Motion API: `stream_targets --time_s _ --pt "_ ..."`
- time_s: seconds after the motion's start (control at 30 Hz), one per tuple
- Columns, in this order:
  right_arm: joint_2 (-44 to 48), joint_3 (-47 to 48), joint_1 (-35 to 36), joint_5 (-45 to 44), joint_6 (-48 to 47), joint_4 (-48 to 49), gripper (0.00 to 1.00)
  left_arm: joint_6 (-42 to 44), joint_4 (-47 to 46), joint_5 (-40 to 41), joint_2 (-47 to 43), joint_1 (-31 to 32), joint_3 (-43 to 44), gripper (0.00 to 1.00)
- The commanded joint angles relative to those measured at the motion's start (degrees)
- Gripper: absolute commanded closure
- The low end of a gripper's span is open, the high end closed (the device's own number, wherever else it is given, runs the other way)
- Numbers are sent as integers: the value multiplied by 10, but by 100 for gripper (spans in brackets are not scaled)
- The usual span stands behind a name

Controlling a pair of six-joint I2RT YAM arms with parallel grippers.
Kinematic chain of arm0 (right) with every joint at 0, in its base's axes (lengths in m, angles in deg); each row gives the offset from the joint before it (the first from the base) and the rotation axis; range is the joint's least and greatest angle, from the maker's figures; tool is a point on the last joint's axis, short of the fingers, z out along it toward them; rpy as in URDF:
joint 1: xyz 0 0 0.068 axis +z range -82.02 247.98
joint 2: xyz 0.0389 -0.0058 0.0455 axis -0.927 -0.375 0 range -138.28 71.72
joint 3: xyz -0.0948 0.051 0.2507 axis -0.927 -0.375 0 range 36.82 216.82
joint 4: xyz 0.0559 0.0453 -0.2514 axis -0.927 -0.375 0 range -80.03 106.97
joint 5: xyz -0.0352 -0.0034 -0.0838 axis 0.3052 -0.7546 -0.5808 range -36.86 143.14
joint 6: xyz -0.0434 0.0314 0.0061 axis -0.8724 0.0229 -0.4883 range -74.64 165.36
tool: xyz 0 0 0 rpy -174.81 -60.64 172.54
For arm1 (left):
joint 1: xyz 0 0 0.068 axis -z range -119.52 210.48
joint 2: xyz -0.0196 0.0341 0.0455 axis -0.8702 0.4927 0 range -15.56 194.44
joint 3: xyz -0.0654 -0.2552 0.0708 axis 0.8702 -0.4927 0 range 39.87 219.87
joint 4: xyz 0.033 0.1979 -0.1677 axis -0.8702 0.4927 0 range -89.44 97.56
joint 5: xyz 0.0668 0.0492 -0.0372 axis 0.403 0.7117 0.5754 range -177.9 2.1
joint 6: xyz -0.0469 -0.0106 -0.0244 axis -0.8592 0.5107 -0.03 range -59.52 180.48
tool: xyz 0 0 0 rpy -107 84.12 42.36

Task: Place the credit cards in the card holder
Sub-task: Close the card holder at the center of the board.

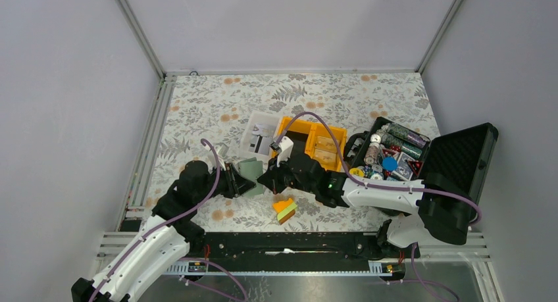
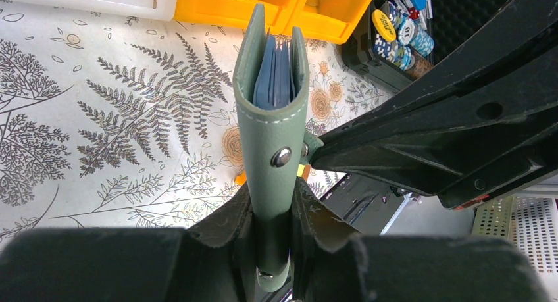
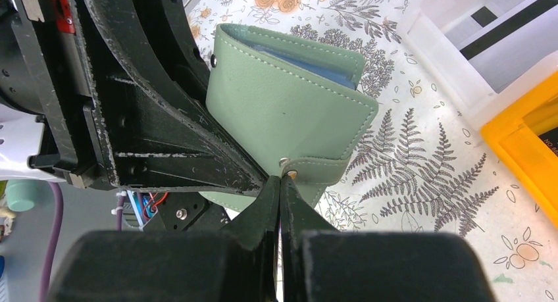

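Observation:
The card holder, now held off the table between both grippers, will be let go by my left gripper on the patterned table [image 1: 254, 179] [image 2: 135, 113] just in front of the white tray.
The grey-green card holder [image 1: 251, 170] is folded shut and held off the table between both grippers. My left gripper [image 1: 242, 181] is shut on its spine end; in the left wrist view [image 2: 273, 203] the holder [image 2: 273, 127] stands edge-on with its blue inner panels showing. My right gripper [image 1: 268, 179] is shut on the holder's snap strap, seen in the right wrist view [image 3: 281, 180] under the holder [image 3: 283, 108]. A white card with a black stripe [image 1: 263, 135] lies in the white tray [image 1: 251, 139]. Black and tan cards cannot be told apart here.
A yellow bin [image 1: 334, 139] stands behind the grippers. The open black foam-lined case [image 1: 460, 158] with poker chips [image 1: 385, 160] is at the right. The orange-yellow-green wedge block [image 1: 285, 210] lies near the front, under my right arm.

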Motion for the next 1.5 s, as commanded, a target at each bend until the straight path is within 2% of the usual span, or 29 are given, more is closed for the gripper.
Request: stream_targets --time_s 0.0,0.57,1.03,1.47 --pt "6 17 7 -19 9 43 100 6 -43 -13 -11 -1 20 100" --pt "-30 39 7 3 12 58 100 4 -61 -40 -2 0 15 100" --pt "-61 56 5 43 29 65 100 -18 -147 -126 5 22 -5 100" --pt "-91 69 -5 78 37 74 100 -25 -178 -152 19 47 -7 100"
